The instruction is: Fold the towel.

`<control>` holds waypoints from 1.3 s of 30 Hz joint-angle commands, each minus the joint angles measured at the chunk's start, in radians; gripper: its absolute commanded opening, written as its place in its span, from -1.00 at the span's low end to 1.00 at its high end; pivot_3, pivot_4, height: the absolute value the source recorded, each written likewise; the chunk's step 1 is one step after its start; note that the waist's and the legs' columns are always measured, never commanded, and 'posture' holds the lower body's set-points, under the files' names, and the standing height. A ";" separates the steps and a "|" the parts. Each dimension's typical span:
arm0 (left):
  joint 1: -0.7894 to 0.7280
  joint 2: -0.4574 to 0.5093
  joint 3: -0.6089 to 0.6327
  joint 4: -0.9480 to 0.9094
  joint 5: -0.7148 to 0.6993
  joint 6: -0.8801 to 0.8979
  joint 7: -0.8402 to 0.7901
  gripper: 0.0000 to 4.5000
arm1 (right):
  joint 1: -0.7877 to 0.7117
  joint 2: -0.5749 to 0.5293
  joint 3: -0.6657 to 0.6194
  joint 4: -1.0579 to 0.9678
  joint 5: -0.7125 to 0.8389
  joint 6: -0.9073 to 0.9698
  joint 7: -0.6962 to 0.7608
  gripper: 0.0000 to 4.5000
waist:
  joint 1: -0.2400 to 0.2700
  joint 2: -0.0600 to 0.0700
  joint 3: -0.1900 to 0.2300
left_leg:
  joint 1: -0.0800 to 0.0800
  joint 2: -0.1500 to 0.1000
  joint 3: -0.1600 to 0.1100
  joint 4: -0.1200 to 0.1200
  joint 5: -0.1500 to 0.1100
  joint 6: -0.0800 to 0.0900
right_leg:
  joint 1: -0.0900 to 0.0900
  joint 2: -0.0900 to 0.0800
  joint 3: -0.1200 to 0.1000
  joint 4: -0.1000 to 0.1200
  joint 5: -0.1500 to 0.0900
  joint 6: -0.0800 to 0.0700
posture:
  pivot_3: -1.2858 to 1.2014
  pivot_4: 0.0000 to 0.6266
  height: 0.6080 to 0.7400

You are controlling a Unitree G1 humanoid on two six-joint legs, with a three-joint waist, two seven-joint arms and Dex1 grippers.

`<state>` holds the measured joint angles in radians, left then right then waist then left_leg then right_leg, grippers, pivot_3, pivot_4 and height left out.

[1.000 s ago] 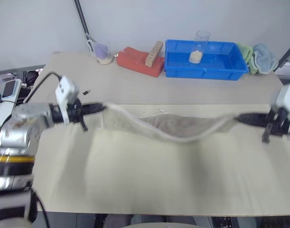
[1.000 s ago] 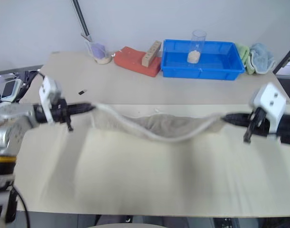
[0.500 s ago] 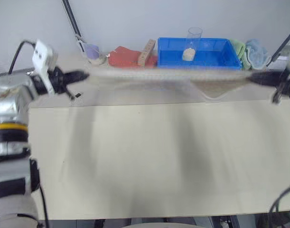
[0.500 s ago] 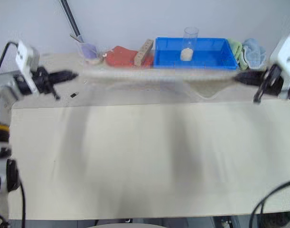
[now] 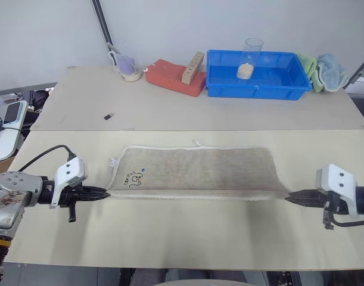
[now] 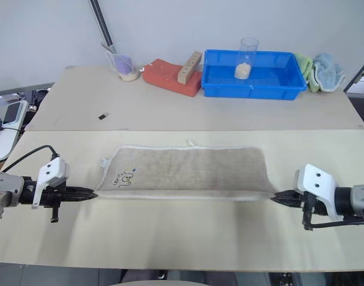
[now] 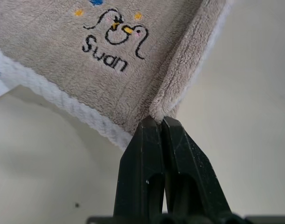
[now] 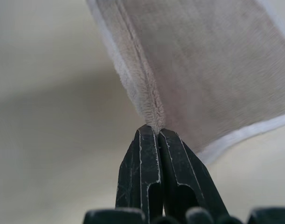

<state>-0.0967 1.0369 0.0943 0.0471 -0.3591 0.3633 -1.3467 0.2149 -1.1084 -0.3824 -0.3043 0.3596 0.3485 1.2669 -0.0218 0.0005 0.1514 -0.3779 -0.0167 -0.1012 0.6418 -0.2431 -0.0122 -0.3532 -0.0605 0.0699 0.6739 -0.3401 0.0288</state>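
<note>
Next, the left gripper releases the towel's near corner on top of the towel's far corner [image 5: 125,148] by the white tag.
The towel [image 5: 196,173] lies flat across the middle of the table as a long beige strip, opened out with a white-hemmed edge along the near side. Its dark embroidered logo [image 5: 134,177] and a small white tag [image 5: 112,161] are at the left end. My left gripper [image 5: 104,192] is shut on the towel's near-left corner, low over the table. In the left wrist view the black fingers [image 7: 147,140] pinch the folded edge just below the logo [image 7: 112,42]. My right gripper [image 5: 289,199] is shut on the near-right corner, and its fingers [image 8: 144,144] clamp the doubled edge.
Along the back stand a blue bin [image 5: 256,90] with a clear cup [image 5: 249,58] in it, a red block [image 5: 173,77] with a wooden piece [image 5: 192,65], a small plastic cup [image 5: 128,67], and green and light-blue cloths [image 5: 324,70]. A small dark item [image 5: 109,116] lies behind the towel.
Both grippers came down and back toward the near edge with the towel. It was stretched in the air between them and now lies flat on the table.
</note>
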 commanded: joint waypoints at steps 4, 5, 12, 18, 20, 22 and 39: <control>-0.182 -0.026 0.012 0.113 -0.025 0.086 0.027 -1.00 | -0.212 -0.013 0.041 0.043 0.072 0.194 -0.082 -0.99 | -0.002 0.000 0.000 | 0.000 -0.001 0.000 0.000 0.000 0.000 | 0.000 0.001 0.000 0.000 0.000 0.000 | 0.03 -0.52 1.00; -0.218 -0.040 0.001 0.146 -0.020 0.096 0.033 -1.00 | -0.262 -0.010 0.066 0.065 0.077 0.232 -0.096 -0.99 | -0.004 0.000 0.000 | 0.001 -0.001 0.001 0.000 0.000 0.000 | 0.000 0.001 -0.001 0.000 0.000 0.000 | 0.03 -0.52 1.00; -0.446 -0.161 -0.050 0.368 0.032 0.122 0.110 -1.00 | -0.555 0.031 0.236 0.282 0.036 0.345 -0.161 -0.99 | -0.013 0.000 0.000 | -0.002 -0.001 0.000 0.001 0.000 0.000 | -0.002 0.001 -0.002 0.001 0.000 0.000 | 0.03 -0.52 1.00; -0.528 -0.218 -0.079 0.479 0.086 0.075 0.148 -1.00 | -0.696 0.074 0.342 0.422 -0.033 0.339 -0.194 -0.99 | -0.021 0.000 0.000 | -0.003 -0.001 0.000 0.001 0.000 0.000 | -0.005 0.001 -0.002 0.004 0.000 0.000 | 0.03 -0.52 1.00; -0.539 -0.231 -0.083 0.513 0.110 0.045 0.176 -1.00 | -0.723 0.096 0.355 0.453 -0.050 0.326 -0.212 -0.99 | -0.022 0.000 0.000 | -0.003 -0.001 0.000 0.001 0.000 0.000 | -0.005 0.001 -0.001 0.005 0.000 0.000 | 0.03 -0.52 1.00; -0.551 -0.244 -0.076 0.543 0.127 0.026 0.212 -1.00 | -0.740 0.111 0.359 0.470 -0.060 0.320 -0.225 -0.99 | -0.024 0.000 0.000 | -0.003 -0.001 0.000 0.001 0.000 0.000 | -0.006 0.001 -0.001 0.005 0.000 0.000 | 0.03 -0.52 1.00; -0.476 -0.221 -0.057 0.301 0.082 -0.080 0.126 1.00 | -0.582 0.169 0.099 0.258 -0.031 0.312 -0.422 0.83 | -0.016 0.000 0.000 | -0.008 -0.001 -0.002 0.001 0.001 0.000 | -0.011 0.001 -0.002 0.009 0.000 0.000 | 0.03 -0.52 1.00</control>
<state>-0.5869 0.7979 0.0183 0.4685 -0.2261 0.2891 -1.1666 -0.3979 -0.9458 -0.2161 0.0246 0.3025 0.6396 0.8797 -0.0381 0.0002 0.1511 -0.3855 -0.0179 -0.1031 0.6432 -0.2425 -0.0125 -0.3639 -0.0600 0.0677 0.6838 -0.3401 0.0287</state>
